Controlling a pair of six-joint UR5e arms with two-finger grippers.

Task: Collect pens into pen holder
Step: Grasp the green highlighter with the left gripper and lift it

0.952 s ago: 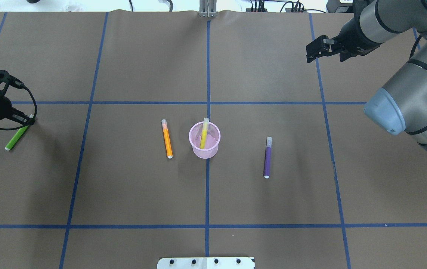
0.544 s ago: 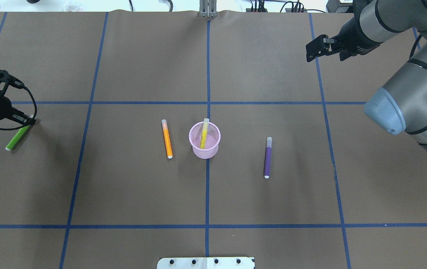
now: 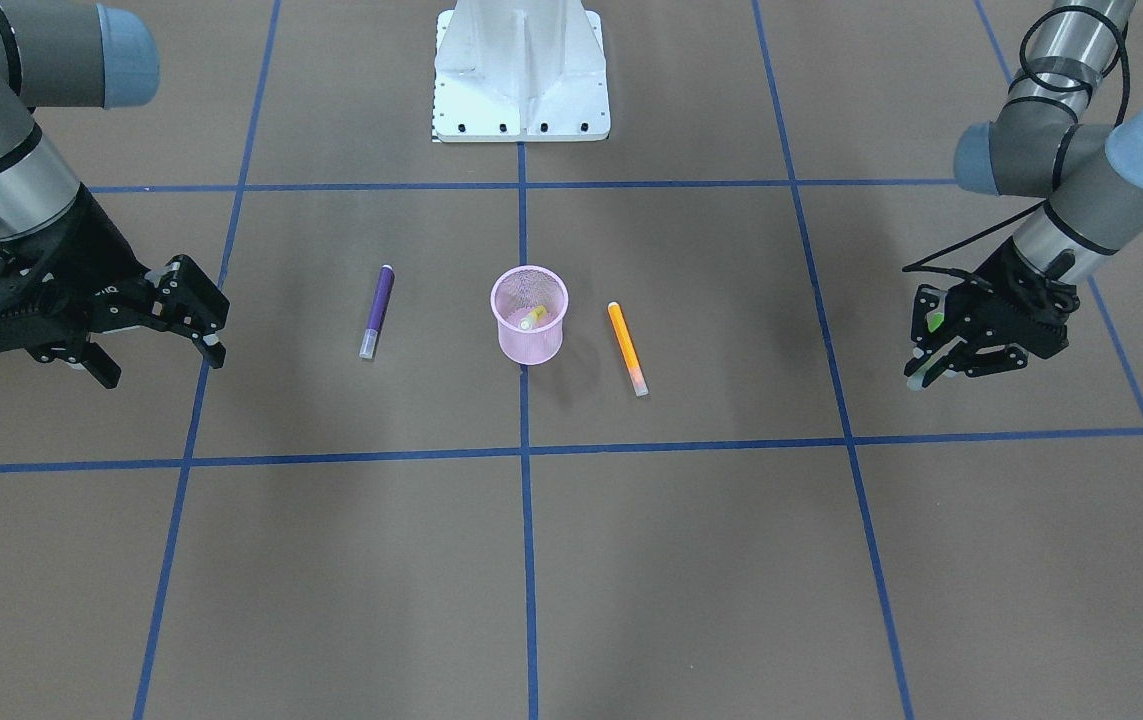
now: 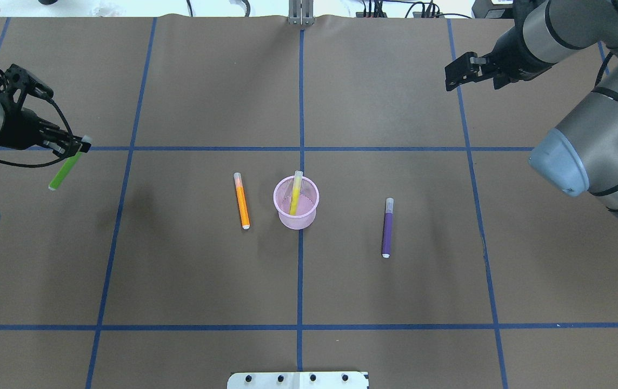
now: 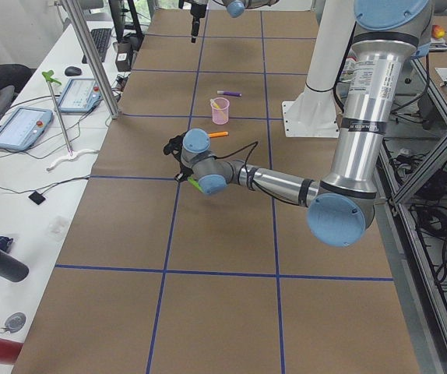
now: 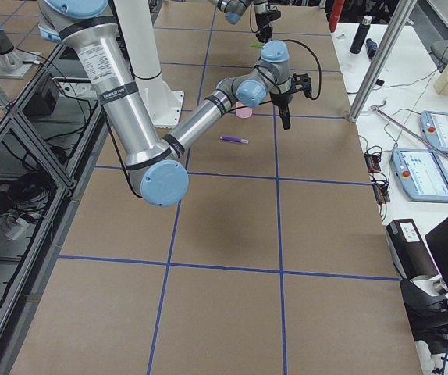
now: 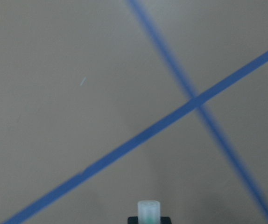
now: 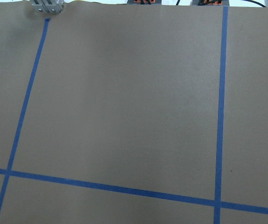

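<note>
Next, my left gripper releases the green pen inside the pink mesh pen holder [image 3: 540,314], next to the yellow-green pen.
The pink mesh pen holder [image 4: 296,215] [image 3: 529,343] stands at the table's middle with a yellow-green pen [image 4: 296,193] [image 3: 531,319] leaning inside it. An orange pen [image 4: 241,201] [image 3: 626,346] lies just left of it in the overhead view. A purple pen [image 4: 387,228] [image 3: 378,306] lies to its right. My left gripper [image 4: 74,146] [image 3: 931,352] is shut on a green pen [image 4: 63,173] by its capped end and holds it tilted above the table at the far left. The pen's cap shows in the left wrist view [image 7: 149,211]. My right gripper [image 4: 452,76] [image 3: 163,350] is open and empty, high at the far right.
The brown table cover [image 4: 206,281] carries a grid of blue tape lines [image 4: 300,97]. The robot's white base plate [image 4: 298,380] [image 3: 521,80] sits at the near edge in the overhead view. The right wrist view shows only bare cover and tape.
My left gripper has lifted the green pen off the table and carried it up and toward the centre. The right arm has hardly moved. The other pens and the holder are unmoved.
</note>
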